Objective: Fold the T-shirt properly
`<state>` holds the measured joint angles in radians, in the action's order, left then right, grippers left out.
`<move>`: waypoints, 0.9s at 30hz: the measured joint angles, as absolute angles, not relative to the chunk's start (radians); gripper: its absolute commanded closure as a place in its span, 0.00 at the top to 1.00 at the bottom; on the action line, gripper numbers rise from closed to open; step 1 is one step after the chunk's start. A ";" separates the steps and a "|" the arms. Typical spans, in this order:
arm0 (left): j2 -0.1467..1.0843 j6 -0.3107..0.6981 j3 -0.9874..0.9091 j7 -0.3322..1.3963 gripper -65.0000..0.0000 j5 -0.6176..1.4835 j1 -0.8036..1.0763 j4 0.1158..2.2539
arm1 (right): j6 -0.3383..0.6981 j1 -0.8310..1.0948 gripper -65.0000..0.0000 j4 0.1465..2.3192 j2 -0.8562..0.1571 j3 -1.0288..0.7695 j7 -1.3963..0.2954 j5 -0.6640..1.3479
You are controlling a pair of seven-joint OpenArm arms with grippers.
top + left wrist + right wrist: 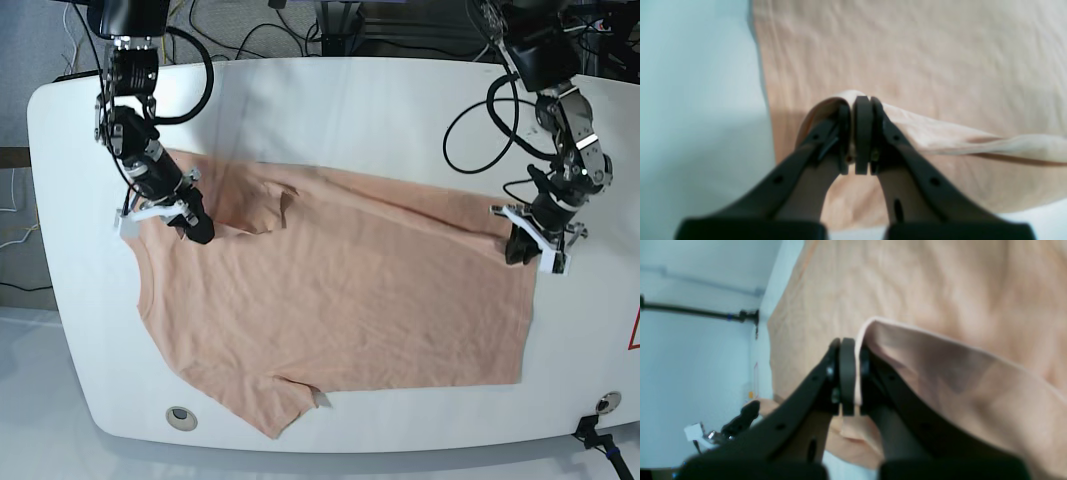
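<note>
I will use my right gripper to let go of the T-shirt's raised edge on the flat cloth [216, 284] just inward from the curved neckline.
The pale peach T-shirt [350, 290] lies spread on the white table [350, 100], one sleeve pointing toward the front edge. My left gripper [517, 250] is at the shirt's right edge in the base view. In the left wrist view, the left gripper [853, 110] is shut on a lifted fold of the T-shirt [907, 50]. My right gripper [198, 230] is at the shirt's upper left corner. The right wrist view shows the right gripper [853, 350] shut on a raised edge of the T-shirt [907, 290]. The cloth between both grippers mostly lies on the table, raised only near each gripper.
Black cables [300, 25] and equipment run behind the table's far edge. Round fittings sit at the front left [180, 415] and front right [601, 403] of the tabletop. A red mark [634, 330] shows at the right edge. Bare table surrounds the shirt.
</note>
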<state>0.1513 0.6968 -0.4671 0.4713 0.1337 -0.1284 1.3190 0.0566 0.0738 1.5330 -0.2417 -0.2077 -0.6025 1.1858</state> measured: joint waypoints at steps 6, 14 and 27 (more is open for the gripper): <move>0.152 0.697 -0.468 0.471 0.00 0.132 -0.200 1.234 | 0.059 -0.038 0.00 1.426 -0.247 -0.208 -0.602 1.183; 0.179 0.693 -0.469 0.471 0.00 0.128 -0.250 1.093 | 0.056 -0.124 0.00 1.325 -0.260 -0.208 -0.599 1.183; 0.200 0.696 -0.465 0.465 0.56 0.133 -0.287 1.092 | 0.052 -0.176 0.26 1.290 -0.259 -0.208 -0.603 1.182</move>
